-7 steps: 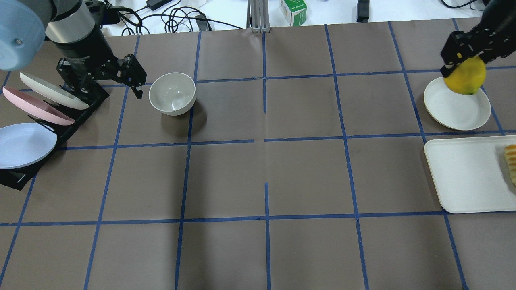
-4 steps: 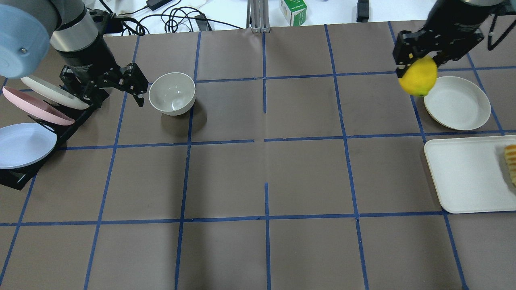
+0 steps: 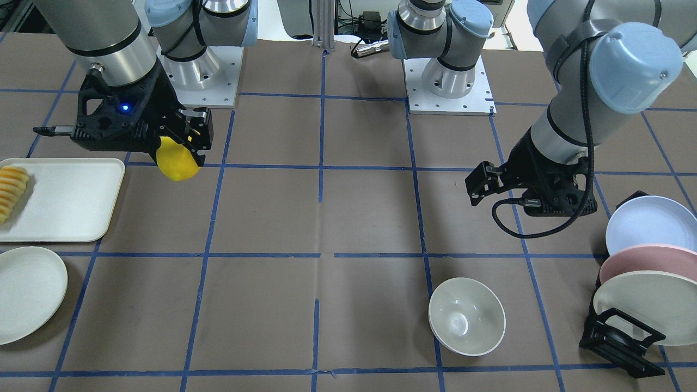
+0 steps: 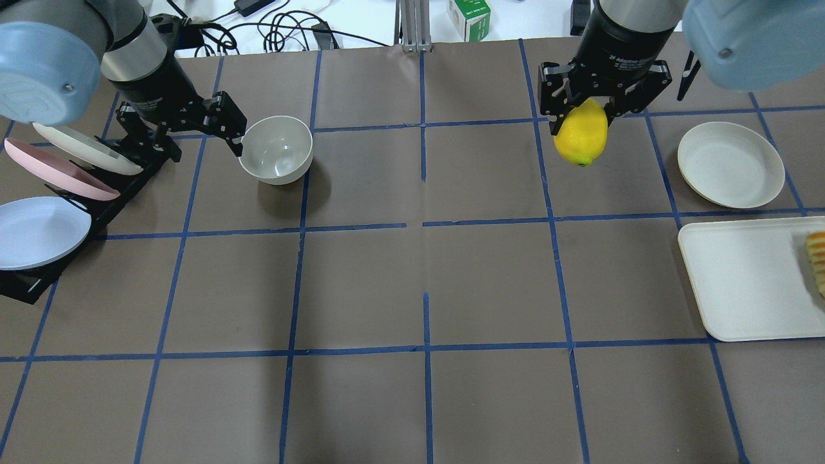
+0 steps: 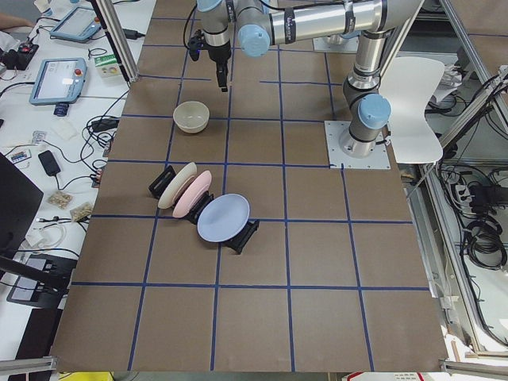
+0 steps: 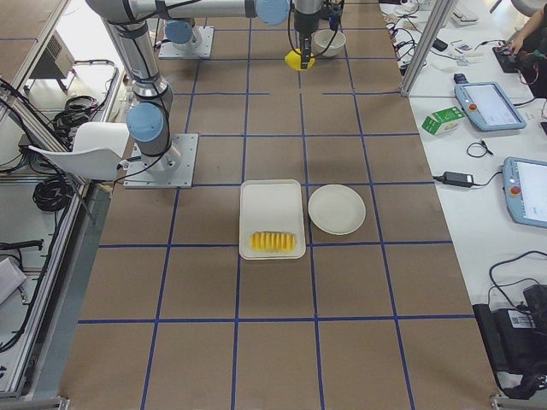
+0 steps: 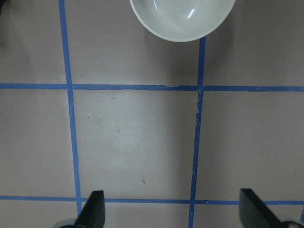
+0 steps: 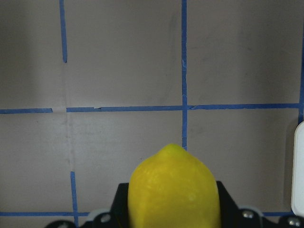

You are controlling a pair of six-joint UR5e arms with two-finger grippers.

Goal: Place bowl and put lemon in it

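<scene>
My left gripper will grip the cream bowl's rim [image 3: 504, 318] on the side facing the black rack.
The cream bowl [image 4: 276, 149] stands upright and empty on the table at the far left; it also shows in the front view [image 3: 466, 316] and at the top of the left wrist view [image 7: 183, 16]. My left gripper [image 4: 187, 132] is open and empty just left of the bowl, one fingertip close to its rim. My right gripper [image 4: 583, 113] is shut on the yellow lemon [image 4: 581, 138] and holds it above the table, right of centre and far from the bowl. The lemon fills the bottom of the right wrist view [image 8: 173, 190].
A black rack [image 4: 129, 187] with blue, pink and cream plates stands at the left edge beside my left arm. A flat off-white plate [image 4: 730, 164] and a white tray [image 4: 741, 283] with a piece of bread [image 4: 817, 261] lie at the right.
My right gripper has carried the lemon left, from over the flat plate to right of the table's centre. My left gripper has shifted slightly right, closer to the bowl.
</scene>
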